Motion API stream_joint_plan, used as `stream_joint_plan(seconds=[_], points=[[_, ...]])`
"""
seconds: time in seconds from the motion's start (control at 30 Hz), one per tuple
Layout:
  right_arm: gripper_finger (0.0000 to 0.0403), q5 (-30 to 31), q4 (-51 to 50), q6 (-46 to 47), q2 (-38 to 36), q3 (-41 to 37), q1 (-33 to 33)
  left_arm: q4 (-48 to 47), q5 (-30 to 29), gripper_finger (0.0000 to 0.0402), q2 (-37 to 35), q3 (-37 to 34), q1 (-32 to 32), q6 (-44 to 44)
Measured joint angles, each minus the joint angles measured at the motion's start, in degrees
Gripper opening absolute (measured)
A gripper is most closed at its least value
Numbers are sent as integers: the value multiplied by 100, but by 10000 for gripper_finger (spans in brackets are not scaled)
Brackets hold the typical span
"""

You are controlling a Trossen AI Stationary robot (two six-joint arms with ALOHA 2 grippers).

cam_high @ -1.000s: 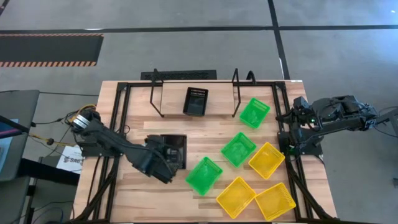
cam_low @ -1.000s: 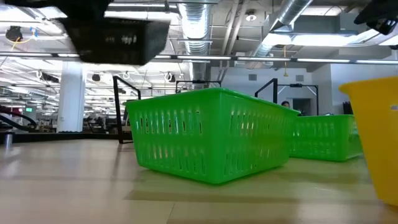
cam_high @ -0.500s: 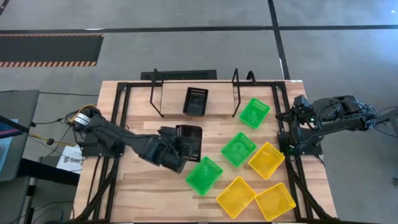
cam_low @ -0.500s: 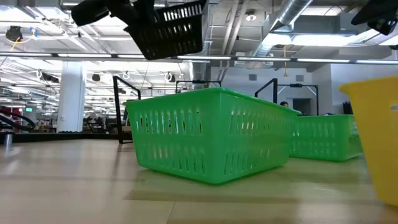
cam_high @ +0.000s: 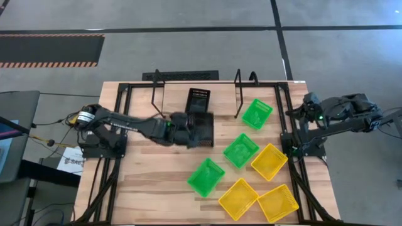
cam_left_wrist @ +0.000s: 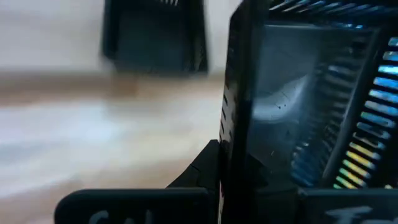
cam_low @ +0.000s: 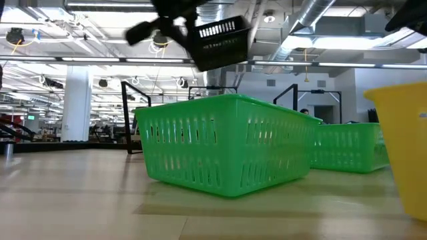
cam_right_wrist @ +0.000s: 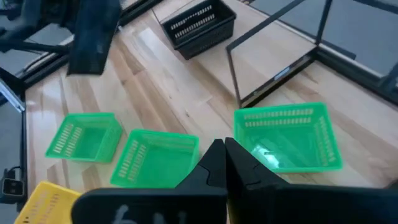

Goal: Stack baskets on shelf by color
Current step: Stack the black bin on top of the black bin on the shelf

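Observation:
The left gripper needs to set the held black basket down inside the other black basket on the shelf plank point(cam_high: 201, 101) point(cam_left_wrist: 154, 34).
My left gripper point(cam_high: 183, 127) is shut on a black basket point(cam_high: 202, 129), carried in the air just in front of the shelf point(cam_high: 176, 100); the low view shows this black basket point(cam_low: 217, 39) high and tilted. Another black basket point(cam_high: 197, 101) sits on the shelf plank. Three green baskets point(cam_high: 257, 113) point(cam_high: 240, 150) point(cam_high: 205, 176) and three yellow baskets point(cam_high: 269, 161) point(cam_high: 238, 198) point(cam_high: 277, 203) stand on the tabletop. My right gripper point(cam_right_wrist: 221, 152) is shut and waits above the table's right edge, touching nothing. My left gripper pinches one wall of the black basket at its rim point(cam_left_wrist: 231, 99), with one finger point(cam_left_wrist: 198, 171) on the outer face; the other finger is hidden by the wall. It reaches in from the table's left. The basket is lifted clear and tilted.
The shelf's black wire uprights point(cam_high: 157, 94) point(cam_high: 239, 94) stand at both ends of the plank. A black frame point(cam_high: 119, 119) runs along the table's left and right sides. Bare wood lies at the near left point(cam_high: 151, 188).
My left gripper has carried the black basket from the table's near-left middle toward the far edge and to the right, up to the shelf. The basket stayed in the air, kept about as high in the low view and tilted as it travelled.

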Motion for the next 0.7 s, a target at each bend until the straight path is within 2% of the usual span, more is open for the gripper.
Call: stream_joint_plan(seconds=[0.13, 0.2, 0.4, 0.53, 0.7], points=[[3, 1, -246, -34, -1, 366, 0, 560, -433, 0, 0, 0, 567, 402], [3, 2, -245, -203, -1, 498, 0, 610, -366, 0, 0, 0, 942, 580], [5, -40, -269, -588, -1, 747, 2, 857, 971, 0, 13, 194, 2163, 1853], [3, -39, -337, -589, -1, 784, 2, 707, 1202, 0, 11, 600, 2620, 2611], [5, 135, -338, -575, -1, 784, 2, 197, 1787, 0, -9, 1059, 3018, 3144]])
